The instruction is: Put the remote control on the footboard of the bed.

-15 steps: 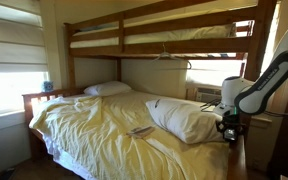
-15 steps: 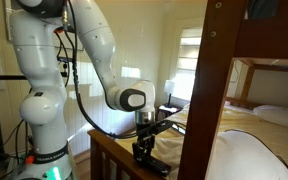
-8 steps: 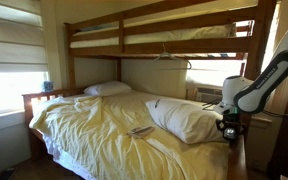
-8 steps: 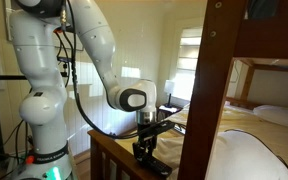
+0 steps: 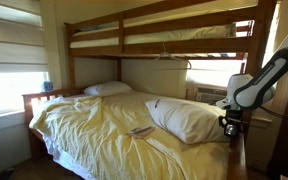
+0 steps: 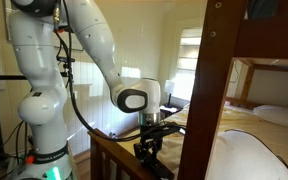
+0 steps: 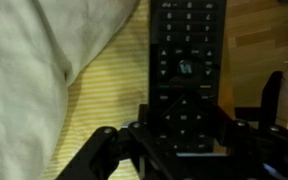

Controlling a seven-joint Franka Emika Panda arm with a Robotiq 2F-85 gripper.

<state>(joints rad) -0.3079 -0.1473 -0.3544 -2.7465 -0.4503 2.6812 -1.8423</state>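
Note:
My gripper should set the black remote control, now above the bed's end, down lengthwise on the dark brown footboard (image 5: 234, 138) (image 7: 192, 85) beside the white pillow.
The black remote control (image 7: 187, 70) with rows of buttons sits lengthwise between my gripper's fingers (image 7: 184, 140), which are shut on the end with the arrow buttons. Beneath it are the pale yellow sheet and, at the right, bare wood (image 7: 254, 50). In both exterior views my gripper (image 5: 230, 126) (image 6: 148, 142) hangs at the bed's end, just above the dark brown footboard (image 6: 109, 156) (image 5: 237, 160). The remote is clear to make out in the second of those views. The bunk bed (image 5: 94, 125) has rumpled yellow sheets and white pillows (image 5: 189, 118).
A tall dark bed post (image 6: 209, 90) stands right beside my gripper. A white pillow edge (image 7: 34, 60) lies left of the remote. A pale greyish flat item (image 5: 141, 130) lies mid-bed. The upper bunk (image 5: 154, 35) is overhead. The robot base (image 6: 39, 130) stands behind the footboard.
My gripper, still holding the remote, has shifted slightly sideways along the footboard toward the bed post. Nothing else has moved.

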